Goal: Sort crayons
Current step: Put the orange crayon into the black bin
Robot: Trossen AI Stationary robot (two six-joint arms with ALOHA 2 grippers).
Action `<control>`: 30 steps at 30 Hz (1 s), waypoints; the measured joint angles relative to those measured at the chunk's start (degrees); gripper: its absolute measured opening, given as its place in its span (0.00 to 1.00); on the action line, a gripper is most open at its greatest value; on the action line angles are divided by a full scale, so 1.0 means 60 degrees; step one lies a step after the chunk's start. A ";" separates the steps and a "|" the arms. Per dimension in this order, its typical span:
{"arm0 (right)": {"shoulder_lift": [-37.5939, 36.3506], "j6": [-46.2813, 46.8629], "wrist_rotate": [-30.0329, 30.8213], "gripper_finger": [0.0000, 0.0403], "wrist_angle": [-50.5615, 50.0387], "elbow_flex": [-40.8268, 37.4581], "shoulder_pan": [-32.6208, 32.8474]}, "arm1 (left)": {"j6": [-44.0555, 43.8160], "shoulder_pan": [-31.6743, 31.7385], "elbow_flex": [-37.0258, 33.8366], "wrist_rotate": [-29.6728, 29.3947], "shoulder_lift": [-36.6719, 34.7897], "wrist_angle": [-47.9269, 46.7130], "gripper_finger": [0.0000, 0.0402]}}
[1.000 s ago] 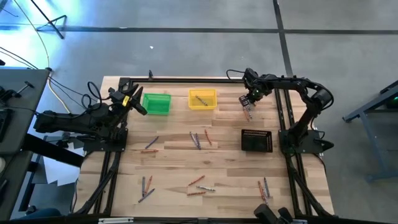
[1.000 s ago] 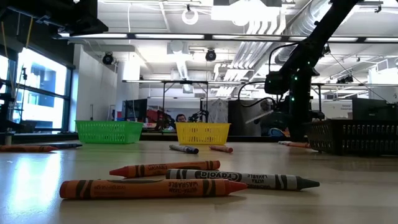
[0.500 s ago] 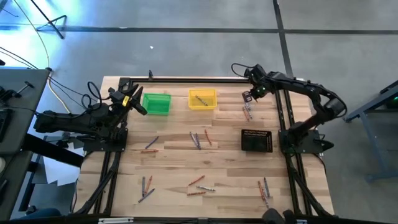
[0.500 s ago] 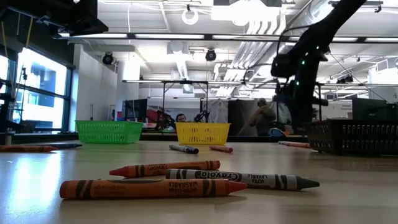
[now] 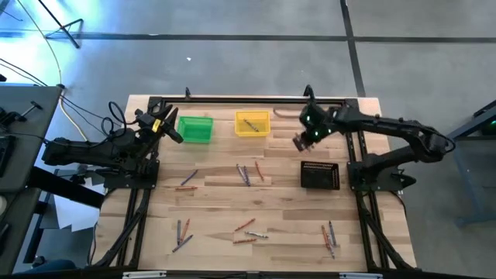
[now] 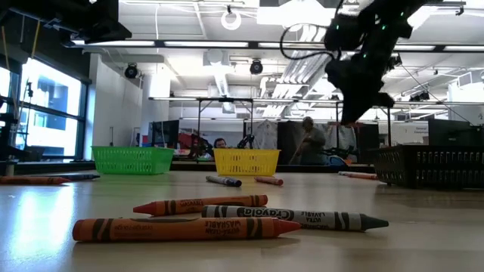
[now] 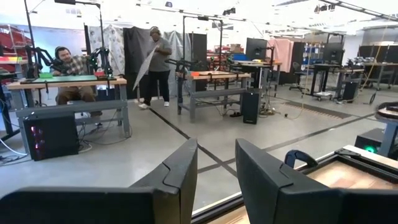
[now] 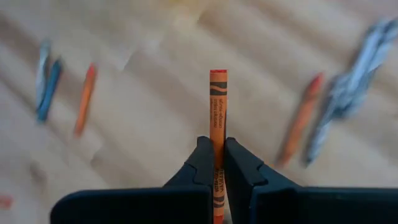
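Next, I let go of the orange crayon with my right gripper above the empty black bin [image 5: 316, 177].
My right gripper [image 5: 298, 142] hangs above the table's far right part, between the yellow bin [image 5: 252, 122] and the black bin [image 5: 319, 175], shut on an orange crayon [image 8: 218, 112]. It also shows high in the low view [image 6: 349, 113]. My left gripper [image 5: 172, 132] waits open at the far left beside the green bin [image 5: 194, 129]. Loose orange and grey crayons lie flat on the table in small groups, one at mid-table [image 5: 246, 172] and one near the front [image 5: 249, 230]. A crayon lies in the yellow bin. My right gripper pinches the orange crayon between its two fingers, on the wrapped shaft [image 8: 217, 149]. The crayon lies along the fingers and its one end [image 8: 218, 74] sticks out well past the fingertips. The fingers point down at the table from above. The crayon is lifted clear of the table.
More crayon groups lie at the left [image 5: 186, 180], front left [image 5: 182, 231] and front right [image 5: 328, 235]. Three crayons lie close in the low view [image 6: 227, 217]. A black frame runs along the table's far edge [image 5: 232, 99]. People show in the room beyond.
My right gripper has risen from the crayons at the far right of the table with the orange crayon. It has swung a little toward the table's near and left side. The crayon is now clear of the wood.
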 joint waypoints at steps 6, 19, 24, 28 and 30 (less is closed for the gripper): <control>-0.0356 0.1735 0.0036 0.01 -0.1417 0.0007 0.1799 | 0.0000 0.0000 0.0000 0.0004 0.0000 0.0004 0.25; -0.0384 0.4619 0.0255 0.01 -0.3377 -0.0021 0.3869 | -0.0067 0.0000 0.0000 0.0001 0.0000 0.0001 0.25; -0.0377 0.4824 0.0492 0.02 -0.3390 -0.0098 0.4149 | -0.0068 0.0000 0.0000 0.0004 0.0000 0.0000 0.25; -0.0377 0.4641 0.0519 0.07 -0.3426 -0.0098 0.4163 | -0.0069 0.0000 0.0000 0.0004 0.0002 0.0000 0.25; -0.0377 0.4601 0.0517 0.11 -0.3426 -0.0098 0.4162 | -0.0069 0.0000 0.0000 0.0004 0.0004 -0.0004 0.25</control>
